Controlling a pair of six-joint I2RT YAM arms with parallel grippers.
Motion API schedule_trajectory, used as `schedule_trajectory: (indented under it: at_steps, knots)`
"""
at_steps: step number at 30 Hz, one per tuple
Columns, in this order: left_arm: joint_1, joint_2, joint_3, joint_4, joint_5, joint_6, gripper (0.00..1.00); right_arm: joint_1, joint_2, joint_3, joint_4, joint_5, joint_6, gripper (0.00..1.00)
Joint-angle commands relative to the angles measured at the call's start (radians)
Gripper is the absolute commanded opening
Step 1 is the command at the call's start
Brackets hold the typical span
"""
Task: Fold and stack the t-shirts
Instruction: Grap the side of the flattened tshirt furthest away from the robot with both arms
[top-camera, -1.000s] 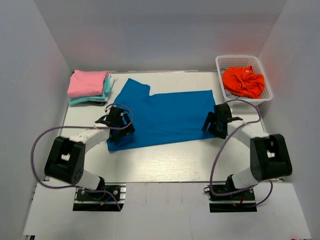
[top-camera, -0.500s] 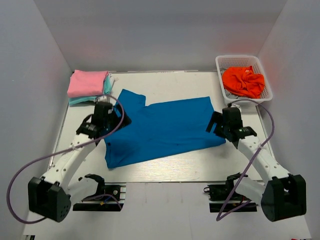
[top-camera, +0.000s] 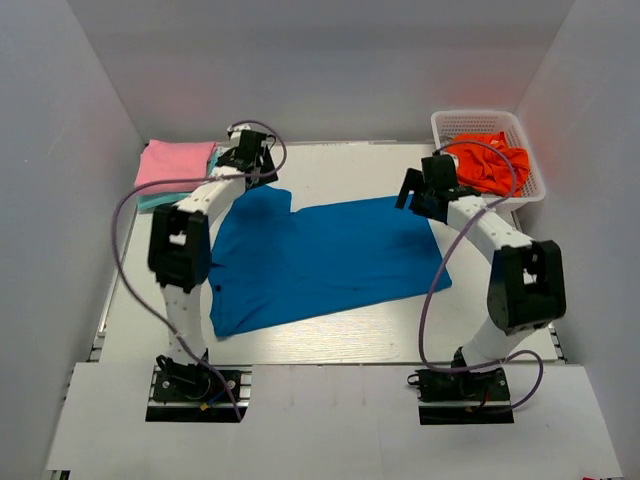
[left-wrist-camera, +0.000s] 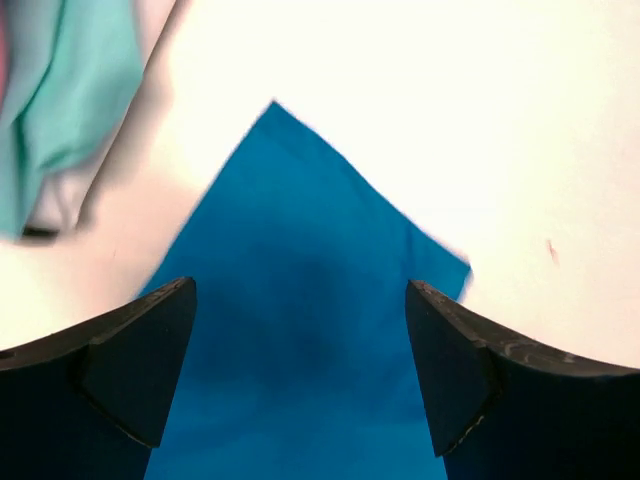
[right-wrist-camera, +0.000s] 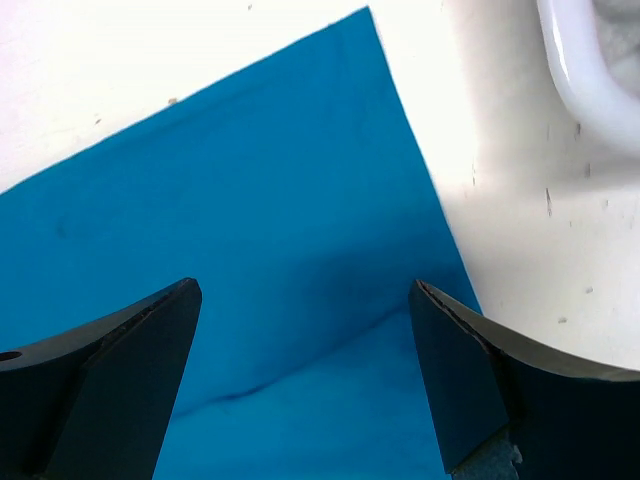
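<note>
The robot's left gripper needs to close on the sleeve's far corner (top-camera: 262, 186) (left-wrist-camera: 273, 115) of the bright blue t-shirt, the corner nearest the pale teal t-shirt.
The bright blue t-shirt (top-camera: 320, 260) lies spread flat in the middle of the table. My left gripper (top-camera: 250, 165) hovers open over its far-left sleeve corner (left-wrist-camera: 300, 220), holding nothing. My right gripper (top-camera: 420, 190) hovers open over the shirt's far-right corner (right-wrist-camera: 280, 180), also empty. A folded pink t-shirt (top-camera: 175, 160) rests on a pale teal one (top-camera: 150, 200) at the far left; the teal one also shows in the left wrist view (left-wrist-camera: 70, 90). The orange-red t-shirt (top-camera: 490, 165) lies crumpled in the basket.
The white lattice basket (top-camera: 480, 117) stands at the far right corner, and its rim shows in the right wrist view (right-wrist-camera: 590, 80). Grey walls enclose the table on three sides. Both arms' cables loop above the table.
Both grippers have moved from the shirt's near side out to its far edge. The blue shirt now lies flatter and reaches nearer the front edge.
</note>
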Motion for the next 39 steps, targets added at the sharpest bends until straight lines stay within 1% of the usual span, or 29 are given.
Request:
schedule_trajectory:
  at_steps: [1, 2, 3, 4, 6, 7, 11, 12, 13, 14, 15, 17, 18, 21, 22, 24, 25, 26, 32, 34, 38, 39]
  knots:
    - [0.025, 0.161, 0.224, -0.038, -0.092, 0.068, 0.95, -0.006, 0.056, 0.11, -0.011, 0.04, -0.043, 0.9]
    - [0.037, 0.203, 0.269, -0.048, -0.092, 0.077, 0.94, -0.008, 0.099, 0.137, -0.027, 0.056, -0.051, 0.9]
    - [0.052, 0.245, 0.356, -0.058, -0.078, 0.077, 0.94, -0.006, 0.108, 0.147, -0.037, 0.063, -0.058, 0.9]
    - [0.061, 0.283, 0.398, -0.083, -0.078, 0.077, 0.94, -0.009, 0.123, 0.171, -0.051, 0.064, -0.061, 0.9]
    - [0.074, 0.375, 0.461, -0.092, -0.052, 0.077, 0.89, -0.011, 0.166, 0.199, -0.065, 0.078, -0.06, 0.9]
    - [0.083, 0.395, 0.499, -0.092, -0.052, 0.077, 0.89, -0.014, 0.177, 0.202, -0.067, 0.081, -0.06, 0.9]
    - [0.092, 0.437, 0.51, -0.042, -0.023, 0.118, 0.86, -0.02, 0.217, 0.217, -0.064, 0.089, -0.055, 0.9]
    - [0.092, 0.437, 0.483, -0.033, -0.008, 0.13, 0.81, -0.023, 0.235, 0.223, -0.058, 0.089, -0.058, 0.9]
    - [0.092, 0.437, 0.472, -0.033, 0.03, 0.13, 0.79, -0.022, 0.243, 0.223, -0.054, 0.092, -0.063, 0.9]
    - [0.092, 0.437, 0.46, -0.019, 0.058, 0.173, 0.73, -0.026, 0.252, 0.228, -0.051, 0.095, -0.066, 0.9]
    - [0.092, 0.437, 0.44, -0.019, 0.078, 0.184, 0.65, -0.028, 0.278, 0.239, -0.054, 0.096, -0.065, 0.9]
    - [0.092, 0.437, 0.42, -0.01, 0.117, 0.195, 0.6, -0.031, 0.295, 0.259, -0.071, 0.101, -0.057, 0.9]
    - [0.092, 0.437, 0.4, -0.01, 0.13, 0.207, 0.5, -0.034, 0.32, 0.269, -0.073, 0.096, -0.055, 0.9]
    - [0.092, 0.428, 0.38, -0.019, 0.166, 0.207, 0.37, -0.034, 0.335, 0.288, -0.067, 0.086, -0.04, 0.9]
    - [0.092, 0.428, 0.366, -0.019, 0.176, 0.207, 0.29, -0.034, 0.344, 0.3, -0.064, 0.086, -0.037, 0.9]
    - [0.092, 0.419, 0.337, -0.019, 0.198, 0.216, 0.19, -0.031, 0.358, 0.306, -0.053, 0.083, -0.028, 0.9]
    - [0.092, 0.409, 0.326, -0.019, 0.198, 0.216, 0.03, -0.029, 0.367, 0.326, -0.054, 0.081, -0.026, 0.9]
    - [0.092, 0.409, 0.317, -0.019, 0.198, 0.216, 0.0, -0.029, 0.378, 0.332, -0.051, 0.083, -0.023, 0.9]
    - [0.092, 0.328, 0.23, 0.053, 0.16, 0.216, 0.0, -0.028, 0.464, 0.43, -0.054, 0.11, -0.009, 0.9]
    - [0.092, 0.281, 0.207, 0.087, 0.16, 0.216, 0.0, -0.025, 0.49, 0.446, -0.056, 0.116, 0.0, 0.87]
    - [0.092, 0.219, 0.168, 0.107, 0.151, 0.207, 0.0, -0.026, 0.539, 0.47, -0.016, 0.113, -0.008, 0.85]
    - [0.092, 0.207, 0.153, 0.107, 0.15, 0.207, 0.0, -0.026, 0.545, 0.472, -0.004, 0.116, -0.011, 0.84]
